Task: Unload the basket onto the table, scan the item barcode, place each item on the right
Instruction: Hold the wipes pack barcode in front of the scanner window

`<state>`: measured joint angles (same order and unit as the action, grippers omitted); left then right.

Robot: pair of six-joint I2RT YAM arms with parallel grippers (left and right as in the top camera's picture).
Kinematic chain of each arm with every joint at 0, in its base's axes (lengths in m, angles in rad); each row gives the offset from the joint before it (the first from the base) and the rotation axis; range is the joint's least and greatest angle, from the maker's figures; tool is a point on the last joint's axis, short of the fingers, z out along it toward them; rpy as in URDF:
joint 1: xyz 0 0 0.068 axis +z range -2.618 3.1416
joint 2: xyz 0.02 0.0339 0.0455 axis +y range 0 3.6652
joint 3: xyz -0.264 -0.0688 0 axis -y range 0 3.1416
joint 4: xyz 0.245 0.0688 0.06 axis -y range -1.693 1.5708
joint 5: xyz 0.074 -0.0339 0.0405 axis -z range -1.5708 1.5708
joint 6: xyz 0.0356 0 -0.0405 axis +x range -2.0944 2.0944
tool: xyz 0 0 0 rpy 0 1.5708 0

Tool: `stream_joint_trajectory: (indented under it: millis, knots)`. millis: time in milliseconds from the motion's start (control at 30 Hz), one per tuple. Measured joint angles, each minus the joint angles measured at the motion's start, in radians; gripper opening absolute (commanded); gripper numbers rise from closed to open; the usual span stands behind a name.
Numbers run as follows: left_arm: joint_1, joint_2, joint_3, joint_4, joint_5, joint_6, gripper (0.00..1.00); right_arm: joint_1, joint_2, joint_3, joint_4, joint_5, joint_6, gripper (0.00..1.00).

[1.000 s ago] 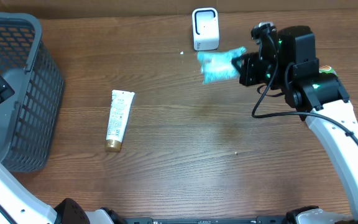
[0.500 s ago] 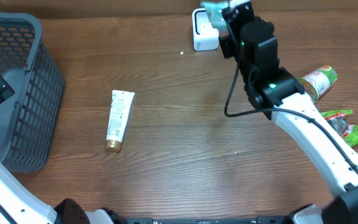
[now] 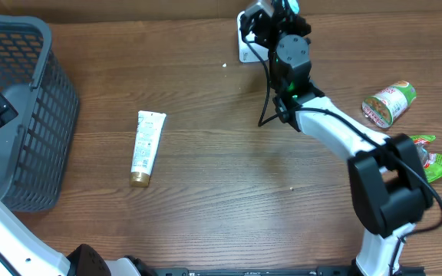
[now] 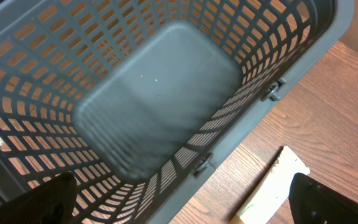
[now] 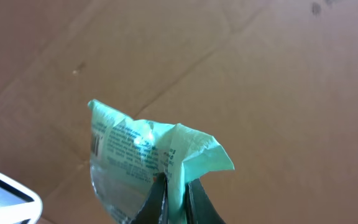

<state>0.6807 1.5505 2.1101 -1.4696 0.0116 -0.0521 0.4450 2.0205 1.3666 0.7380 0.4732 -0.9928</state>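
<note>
The teal packet, now pinched above the white scanner, will go down from my right gripper, and I will set it between the red and green can and the green packet (image 3: pixel 394 124).
A crumpled teal plastic packet (image 5: pixel 138 146) with small print is pinched between my right gripper's (image 5: pixel 176 186) fingers, which are shut on it. In the overhead view that gripper (image 3: pixel 276 17) is at the table's far edge, right over the white scanner (image 3: pixel 245 47). Only a sliver of teal (image 3: pixel 288 4) shows there. A corner of the scanner (image 5: pixel 5 200) appears low on the left of the right wrist view, below the packet. My left gripper (image 4: pixel 185 205) hangs open and empty above the grey basket (image 4: pixel 154 106).
A white toothpaste tube (image 3: pixel 146 147) with a gold cap lies left of centre, next to the basket (image 3: pixel 21 115). A red and green can (image 3: pixel 388 103) and a green packet (image 3: pixel 436 157) lie on the right side. Brown cardboard stands behind the table.
My right arm swung from the right of the scanner toward the far edge and now holds the teal packet over the scanner. The left arm has not moved.
</note>
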Motion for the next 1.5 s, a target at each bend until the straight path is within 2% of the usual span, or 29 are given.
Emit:
stream_joint_trajectory:
  millis: [200, 500, 1067, 1500]
  knots:
    - [0.000, 0.000, 0.000, -0.001, 0.000, 0.000, 1.00, -0.007, 0.096, 0.004, 0.063, -0.053, -0.110, 0.04]
    - [0.000, 0.000, 0.000, 0.000, 0.000, 0.000, 1.00, -0.011, 0.245, 0.127, 0.032, -0.077, -0.161, 0.04]
    - [0.000, 0.000, 0.000, 0.000, 0.000, 0.000, 1.00, -0.014, 0.279, 0.158, -0.105, -0.096, -0.356, 0.04]
    - [0.000, 0.000, 0.000, 0.000, 0.000, 0.000, 1.00, -0.026, 0.279, 0.158, -0.105, -0.100, -0.452, 0.04]
